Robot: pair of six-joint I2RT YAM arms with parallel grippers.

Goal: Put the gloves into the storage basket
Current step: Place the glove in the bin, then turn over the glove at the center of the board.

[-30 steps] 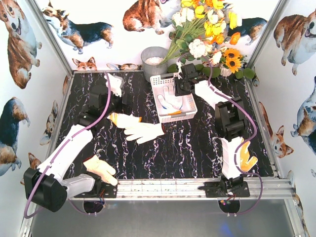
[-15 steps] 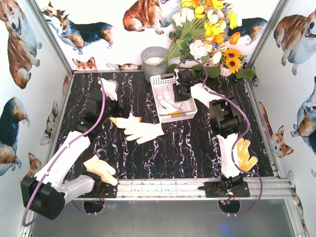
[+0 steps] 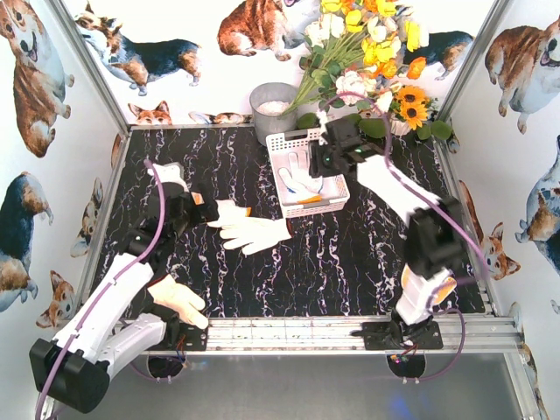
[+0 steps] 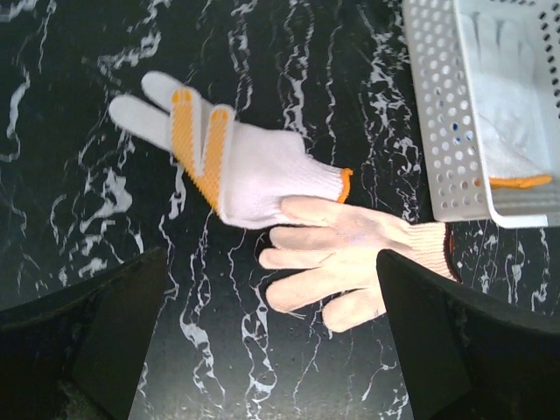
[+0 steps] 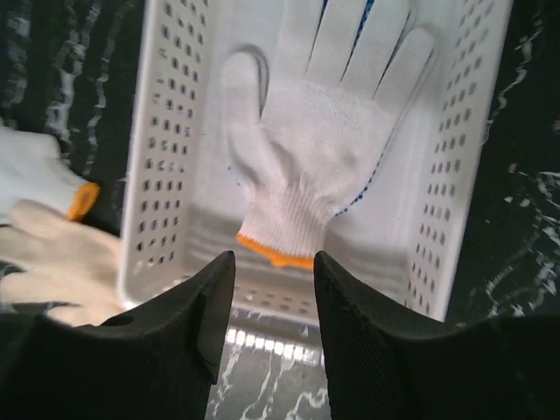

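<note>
The left gripper will close on the white glove with orange dots, at the near end of its fold [image 3: 212, 223] [image 4: 224, 208], just below the dotted fingers.
The white storage basket [image 3: 282, 144] stands at the back centre with one white glove [image 3: 302, 184] lying flat in it, orange cuff toward me. My right gripper [image 3: 328, 159] hovers over the basket, open and empty; in its wrist view the glove [image 5: 322, 149] lies beyond the jaws inside the basket [image 5: 162, 166]. Two gloves lie overlapped on the table: a white one with orange dots [image 4: 254, 166] and a cream one [image 4: 350, 262]. My left gripper [image 4: 276, 346] stands wide open just short of them, touching neither. From above these two gloves [image 3: 249, 229] lie right of the left gripper [image 3: 194, 210].
A grey metal bucket [image 3: 273, 109] and a flower bouquet [image 3: 367, 52] stand behind the basket. Another cream glove [image 3: 179, 302] lies by the left arm's base. An orange-yellow glove [image 3: 435, 287] rests against the right arm near its base.
The left arm has drawn back toward the near left, its gripper now beside the table gloves. The right arm has stretched out, with its gripper still over the basket.
</note>
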